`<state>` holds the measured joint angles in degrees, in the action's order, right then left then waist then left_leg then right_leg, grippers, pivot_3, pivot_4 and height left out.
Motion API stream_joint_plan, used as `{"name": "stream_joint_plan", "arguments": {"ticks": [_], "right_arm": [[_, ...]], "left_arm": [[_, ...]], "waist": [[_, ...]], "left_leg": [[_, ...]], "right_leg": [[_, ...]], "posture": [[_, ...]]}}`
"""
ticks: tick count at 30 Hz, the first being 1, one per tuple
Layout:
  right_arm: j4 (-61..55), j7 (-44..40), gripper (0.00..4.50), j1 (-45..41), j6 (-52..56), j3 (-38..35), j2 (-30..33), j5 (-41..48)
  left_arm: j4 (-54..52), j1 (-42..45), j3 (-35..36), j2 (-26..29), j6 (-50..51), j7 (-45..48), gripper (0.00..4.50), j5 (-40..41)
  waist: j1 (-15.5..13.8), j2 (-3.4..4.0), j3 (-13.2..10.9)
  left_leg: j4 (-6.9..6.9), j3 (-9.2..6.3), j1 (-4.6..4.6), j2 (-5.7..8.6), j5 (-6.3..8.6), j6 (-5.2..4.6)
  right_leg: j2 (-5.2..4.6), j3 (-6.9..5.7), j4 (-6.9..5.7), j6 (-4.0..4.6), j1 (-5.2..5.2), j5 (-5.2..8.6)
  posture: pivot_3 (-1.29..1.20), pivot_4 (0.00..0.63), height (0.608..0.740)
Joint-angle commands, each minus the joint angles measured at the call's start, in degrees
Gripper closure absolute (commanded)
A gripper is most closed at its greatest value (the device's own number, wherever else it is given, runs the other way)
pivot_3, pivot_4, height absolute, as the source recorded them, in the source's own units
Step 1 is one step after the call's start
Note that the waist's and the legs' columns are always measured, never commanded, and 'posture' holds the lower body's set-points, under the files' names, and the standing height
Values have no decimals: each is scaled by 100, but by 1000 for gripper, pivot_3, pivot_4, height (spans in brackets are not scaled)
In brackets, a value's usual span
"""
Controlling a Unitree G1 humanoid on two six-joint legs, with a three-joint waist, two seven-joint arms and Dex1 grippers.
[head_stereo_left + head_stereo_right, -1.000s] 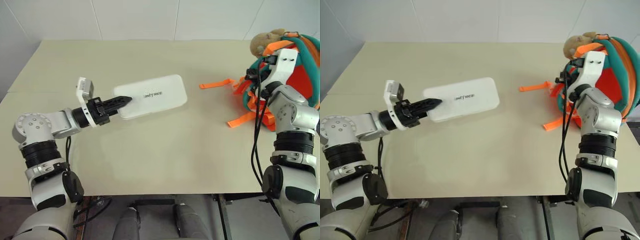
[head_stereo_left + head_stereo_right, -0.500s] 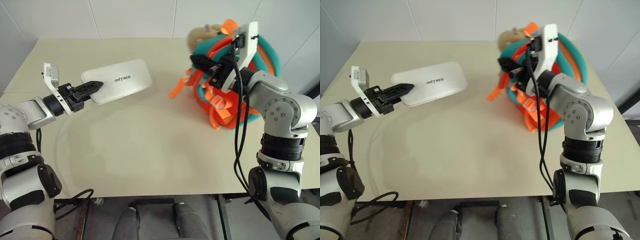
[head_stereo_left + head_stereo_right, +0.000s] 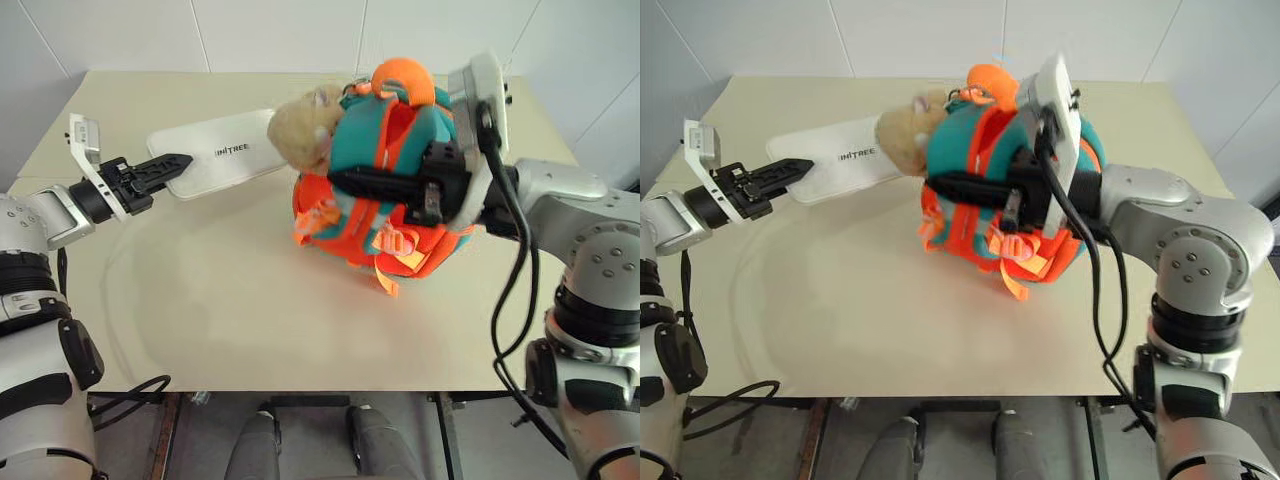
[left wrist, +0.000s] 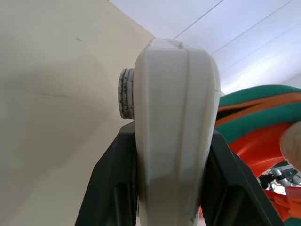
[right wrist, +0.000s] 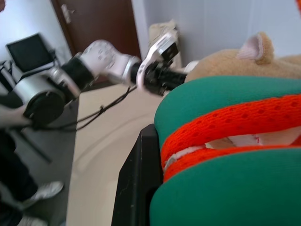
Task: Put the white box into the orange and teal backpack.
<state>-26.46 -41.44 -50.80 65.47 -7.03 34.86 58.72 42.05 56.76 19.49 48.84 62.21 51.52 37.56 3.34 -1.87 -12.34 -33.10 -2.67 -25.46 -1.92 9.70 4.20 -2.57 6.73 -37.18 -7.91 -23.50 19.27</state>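
The robot's left gripper needs to let go of the white box inside the backpack's main compartment [image 3: 382,172], behind the tan plush toy.
The white box [image 3: 225,160] lies flat and long over the table's far left, lettering up. My left gripper [image 3: 165,167] is shut on its left end; in the left wrist view the box [image 4: 174,117] sits clamped between both black fingers [image 4: 108,188]. The orange and teal backpack [image 3: 400,150] hangs above the table's middle with my right gripper [image 3: 340,181] shut on its orange strap and teal trim. Its tan plush toy [image 3: 300,135] covers the box's right end. The right wrist view shows the backpack [image 5: 225,155] pressed against one black finger [image 5: 136,183].
The beige table [image 3: 220,310] stretches bare in front of the backpack. Loose orange straps [image 3: 385,280] dangle from the backpack's underside. A white tiled wall backs the table. In the right wrist view a monitor [image 5: 30,52] and a dark door stand beyond the table's left side.
My right gripper has swung the backpack from the table's right side to the middle, up against the box. My left gripper has drawn the box to the left.
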Motion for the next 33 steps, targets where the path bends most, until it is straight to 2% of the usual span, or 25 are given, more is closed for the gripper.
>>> {"name": "stream_joint_plan", "arguments": {"ticks": [1, 6, 12, 17, 21, 26, 33], "right_arm": [[-356, -633, 4500, 20, -131, -133, 480, 368], [-325, -1082, 4500, 79, -235, -211, 860, 681], [-162, -1598, 4500, 249, -471, -233, 1209, 631], [75, -2130, 4500, 670, -863, -78, 1647, 99], [232, -2190, 4500, 803, -1080, -1, 1683, -172], [233, -2197, 4500, 932, -1132, -3, 1666, -260], [275, -2244, 4500, 959, -1224, 111, 1701, -446]], "left_arm": [[-2, 120, -128, 379, -387, 776, 3253, -125], [-2, 189, -344, 536, -623, 1355, 3253, -270], [-153, 254, -557, 673, -805, 1909, 3253, -379], [-359, 234, -551, 783, -1297, 2572, 3253, -345], [-636, 116, -172, 688, -1667, 3104, 3253, 15], [-983, -48, 59, 589, -1773, 3325, 3253, 243], [-1344, -191, -475, 404, -1909, 3775, 3253, 100]], "waist": [[-2, 0, 0], [-15, 0, 0], [-10, -1, 0], [-21, -1, 0], [-15, -2, -1], [-14, -2, -1], [-18, -2, -1]], "left_leg": [[0, 0, 0, 0, 0, 0], [-1, 0, 1, 0, 0, -1], [-6, 0, 0, -1, 0, -2], [-7, 0, 0, 0, 0, -2], [-22, 0, 1, -1, 1, -3], [-33, 0, 3, -2, 0, -3], [-62, -1, 4, -2, 1, -4]], "right_leg": [[0, -1, 0, 1, 0, 1], [0, -1, -1, 3, 1, 3], [0, -1, -4, 4, 1, 3], [-1, -1, -6, 3, 1, 7], [0, -2, -22, 5, 2, 8], [1, -1, -31, 6, 3, 9], [1, -1, -49, 6, 10, 9]], "posture": [[0, 150, 740], [0, 150, 740], [0, 150, 740], [0, 150, 740], [0, 150, 740], [0, 150, 740], [0, 150, 740]]}}
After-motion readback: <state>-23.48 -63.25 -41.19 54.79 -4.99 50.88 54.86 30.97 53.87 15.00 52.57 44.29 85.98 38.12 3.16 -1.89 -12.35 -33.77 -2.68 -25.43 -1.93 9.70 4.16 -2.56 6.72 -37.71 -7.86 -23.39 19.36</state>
